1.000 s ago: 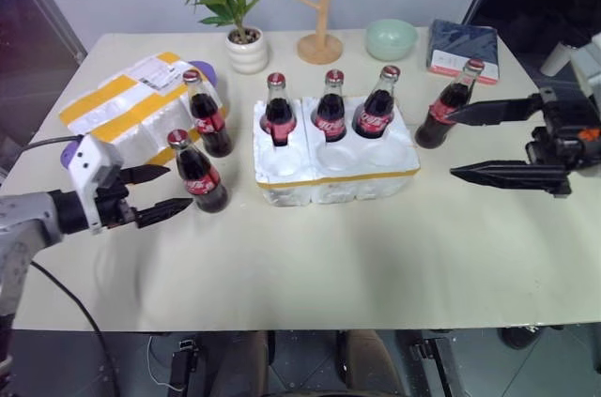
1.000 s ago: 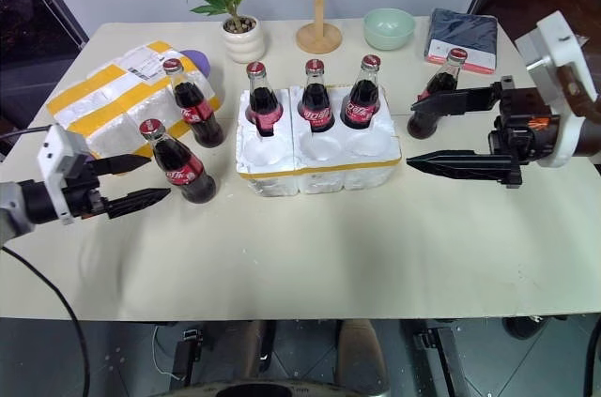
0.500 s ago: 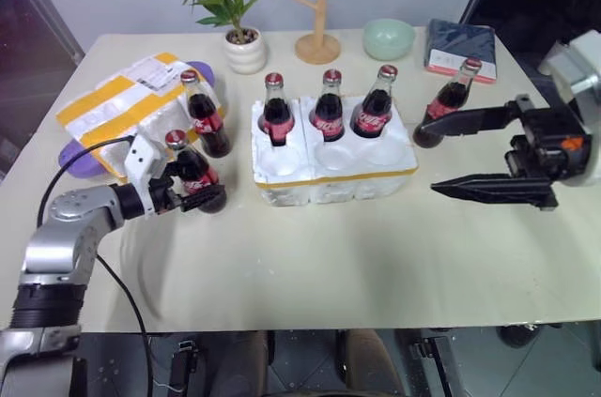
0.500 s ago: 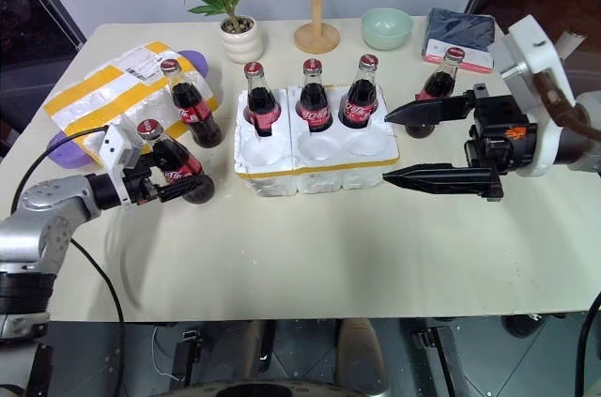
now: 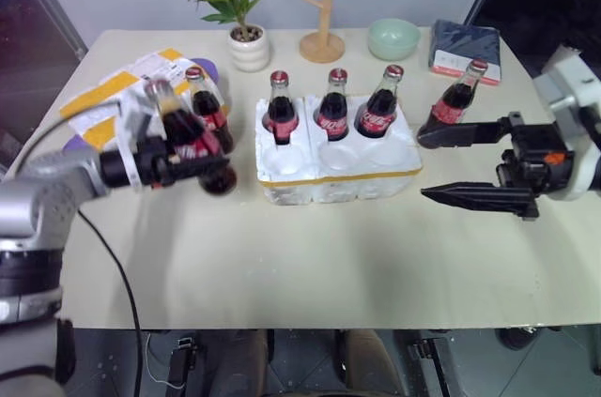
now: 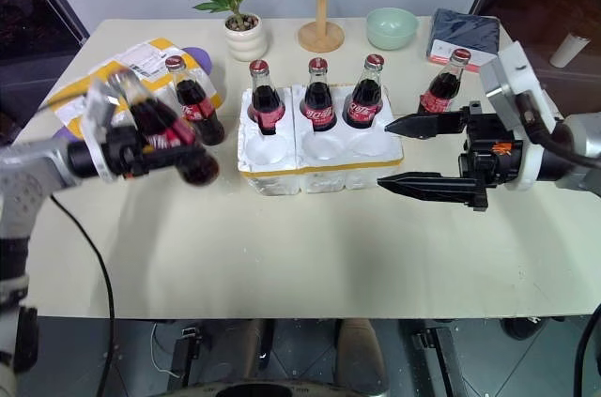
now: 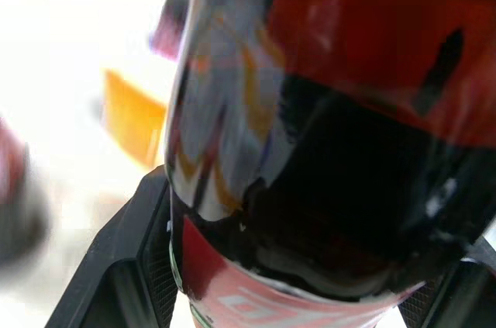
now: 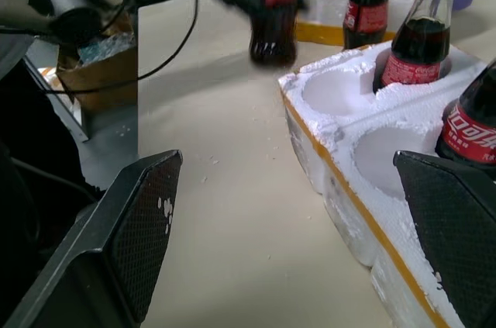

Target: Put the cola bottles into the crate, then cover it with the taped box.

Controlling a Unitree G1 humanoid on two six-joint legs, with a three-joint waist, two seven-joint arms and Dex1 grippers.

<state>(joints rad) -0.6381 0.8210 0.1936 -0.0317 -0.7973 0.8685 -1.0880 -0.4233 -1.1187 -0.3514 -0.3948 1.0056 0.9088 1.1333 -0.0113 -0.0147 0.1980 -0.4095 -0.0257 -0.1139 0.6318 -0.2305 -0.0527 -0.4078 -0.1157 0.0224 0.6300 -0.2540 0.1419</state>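
Observation:
Next, my left gripper releases the cola bottle, now held tilted above the table, in the middle front hollow of the white foam crate [image 5: 340, 157].
My left gripper [image 5: 192, 168] is shut on a cola bottle [image 5: 180, 134], holding it tilted above the table, left of the crate [image 5: 338, 183]. In the left wrist view this cola bottle [image 7: 333, 150] stands close between the fingers [image 7: 116, 266]. The white foam crate holds three cola bottles in its back wells [image 5: 331, 108]; its front wells are empty. One cola bottle [image 5: 208, 115] stands by the taped box [image 5: 94, 101] at the left. Another cola bottle [image 5: 455, 104] stands right of the crate. My right gripper [image 5: 422, 167] is open, level, just right of the crate.
Along the table's far edge are a potted plant [image 5: 239, 36], a wooden stand [image 5: 322, 40], a green bowl [image 5: 392, 38] and a dark blue book [image 5: 463, 45]. A purple object [image 5: 205, 68] lies behind the taped box.
My left gripper closed on the near-left bottle and lifted it off the table, up and toward the crate, tilting it. The right gripper stayed open and nearly in place.

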